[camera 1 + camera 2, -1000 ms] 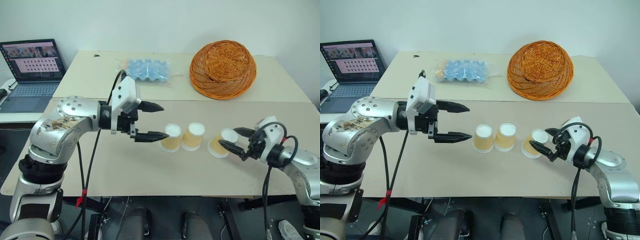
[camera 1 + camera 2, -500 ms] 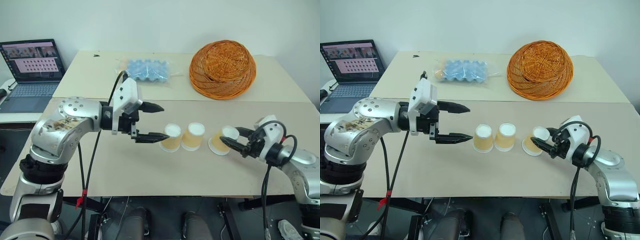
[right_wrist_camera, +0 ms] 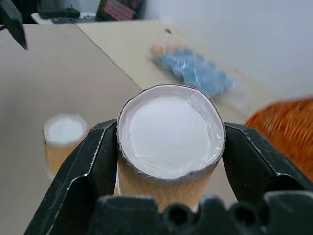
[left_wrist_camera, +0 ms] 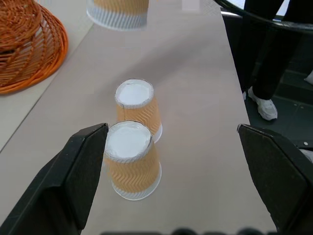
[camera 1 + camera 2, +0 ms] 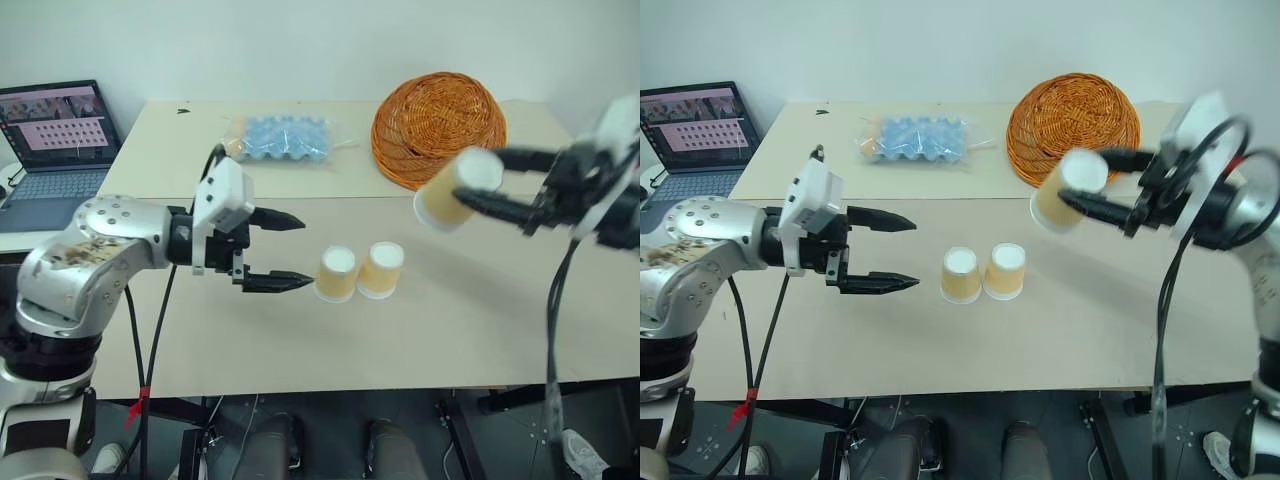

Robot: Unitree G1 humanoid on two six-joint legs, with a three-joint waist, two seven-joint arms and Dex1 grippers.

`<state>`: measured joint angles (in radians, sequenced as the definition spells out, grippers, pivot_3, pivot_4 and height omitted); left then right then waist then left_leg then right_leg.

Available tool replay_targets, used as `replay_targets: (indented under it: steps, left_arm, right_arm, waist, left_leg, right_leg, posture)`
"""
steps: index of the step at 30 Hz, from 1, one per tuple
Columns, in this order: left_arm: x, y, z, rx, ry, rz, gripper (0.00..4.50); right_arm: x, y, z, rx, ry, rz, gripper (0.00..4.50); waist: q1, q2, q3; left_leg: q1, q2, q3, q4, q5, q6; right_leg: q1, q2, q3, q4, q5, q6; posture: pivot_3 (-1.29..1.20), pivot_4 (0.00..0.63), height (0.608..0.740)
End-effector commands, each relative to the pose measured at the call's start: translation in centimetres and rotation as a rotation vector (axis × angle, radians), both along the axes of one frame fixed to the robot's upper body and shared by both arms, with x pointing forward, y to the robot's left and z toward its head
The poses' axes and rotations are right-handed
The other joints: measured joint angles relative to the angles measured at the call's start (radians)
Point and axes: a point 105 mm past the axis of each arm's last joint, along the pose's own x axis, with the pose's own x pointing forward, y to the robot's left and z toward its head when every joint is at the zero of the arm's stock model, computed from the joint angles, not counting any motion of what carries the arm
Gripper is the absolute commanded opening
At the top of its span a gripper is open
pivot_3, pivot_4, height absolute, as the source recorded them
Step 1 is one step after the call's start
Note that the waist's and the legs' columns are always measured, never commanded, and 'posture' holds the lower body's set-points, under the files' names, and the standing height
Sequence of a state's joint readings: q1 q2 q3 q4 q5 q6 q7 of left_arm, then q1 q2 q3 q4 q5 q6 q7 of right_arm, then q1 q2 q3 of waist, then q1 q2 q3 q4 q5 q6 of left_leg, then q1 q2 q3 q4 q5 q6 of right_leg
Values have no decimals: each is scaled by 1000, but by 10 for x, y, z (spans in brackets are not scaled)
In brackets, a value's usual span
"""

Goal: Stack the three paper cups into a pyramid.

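Next, my right gripper releases its paper cup, still tilted in the air, atop both standing cups (image 5: pixel 371 259), straddling their meeting point.
Two tan-orange paper cups (image 5: pixel 337 274) (image 5: pixel 381 270) stand upside down side by side on the table (image 5: pixel 450 330), touching. The third paper cup (image 5: pixel 456 189) hangs tilted in the air above and to the right of them, with my right gripper (image 5: pixel 492 182) shut on it; the right wrist view shows its white base (image 3: pixel 170 129) between the two fingers. My left gripper (image 5: pixel 296 251) stands open just left of the pair, nothing between its fingers, and the left wrist view shows both standing cups (image 4: pixel 132 159) (image 4: pixel 137 107) ahead.
A wicker basket (image 5: pixel 437 128) lies upside down at the back right. A blue egg carton in plastic wrap (image 5: pixel 283 138) is at the back middle. A laptop (image 5: pixel 52 135) sits on a side table at the far left.
My right gripper closed on the upside-down third cup and lifted it well above the table, a little to the left. My left gripper drew slightly left, away from the pair. The camera view shifted.
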<state>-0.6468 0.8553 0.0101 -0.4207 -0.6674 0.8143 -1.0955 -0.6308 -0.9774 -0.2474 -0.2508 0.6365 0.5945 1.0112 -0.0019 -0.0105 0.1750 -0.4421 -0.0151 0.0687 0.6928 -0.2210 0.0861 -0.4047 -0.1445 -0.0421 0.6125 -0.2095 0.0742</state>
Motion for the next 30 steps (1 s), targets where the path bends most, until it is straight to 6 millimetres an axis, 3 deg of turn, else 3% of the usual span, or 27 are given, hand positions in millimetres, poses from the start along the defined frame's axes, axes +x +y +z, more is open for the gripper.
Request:
replay_targets:
  steps: [1,6,12,18,30]
  left_arm:
    - [-8,3,0,-6,-5,36,4500]
    - [-12,2,-2,-13,5,46,4500]
    - [-14,2,-3,-7,12,52,4500]
    - [-16,3,-3,-6,16,61,4500]
    - [-15,3,-2,-4,13,72,4500]
  right_arm:
    - [4,16,0,-43,46,111,3405]
    - [5,34,-2,-91,84,232,3405]
    - [20,46,-39,-126,190,300,3405]
    - [33,52,-58,-127,227,297,3405]
    - [40,56,-61,-133,224,279,3405]
  waist:
    - [-1,0,0]
    - [4,0,1]
    - [6,-1,1]
    - [7,-1,1]
    - [8,-1,1]
  left_leg:
    - [0,-1,0,0,0,0]
    - [-2,-3,1,1,-1,1]
    - [-2,-4,2,1,4,-6]
    - [-2,-4,2,1,4,-7]
    - [-2,-4,1,1,5,-8]
  right_leg:
    - [0,-1,1,0,0,0]
    - [-1,-3,2,1,0,0]
    - [-1,-3,2,1,0,0]
    - [-1,-3,2,1,0,0]
    - [-1,-2,1,2,0,0]
  posture:
    - [0,150,726]
    - [0,150,726]
    - [0,150,726]
    - [0,150,726]
    - [0,150,726]
